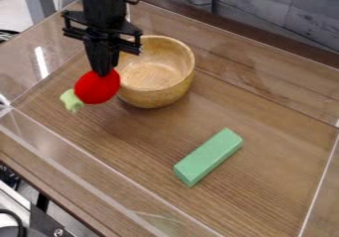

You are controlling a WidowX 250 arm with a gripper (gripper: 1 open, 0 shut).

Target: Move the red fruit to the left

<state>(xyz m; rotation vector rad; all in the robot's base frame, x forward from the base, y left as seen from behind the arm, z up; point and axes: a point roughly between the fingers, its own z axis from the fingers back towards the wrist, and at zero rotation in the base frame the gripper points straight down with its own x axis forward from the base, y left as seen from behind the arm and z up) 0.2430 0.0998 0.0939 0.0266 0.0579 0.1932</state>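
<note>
I have the red fruit in my gripper, close above the table. Next, I let go of it on the table (pixel 77 74) beside the wooden bowl, a small gap away from the bowl's rim.
The red fruit (pixel 95 85) is a small bright red ball with a pale green leafy stub (pixel 71 100) at its lower left. It hangs just left of the wooden bowl (pixel 162 72), close above the table. My gripper (pixel 101 70) points straight down from the black arm and is shut on the fruit's top. The fingertips are partly hidden by the fruit.
A flat green rectangular block (pixel 211 156) lies on the wooden table toward the front right. Clear acrylic walls (pixel 40 62) ring the work area. Bare wood stretches in front of the fruit and bowl.
</note>
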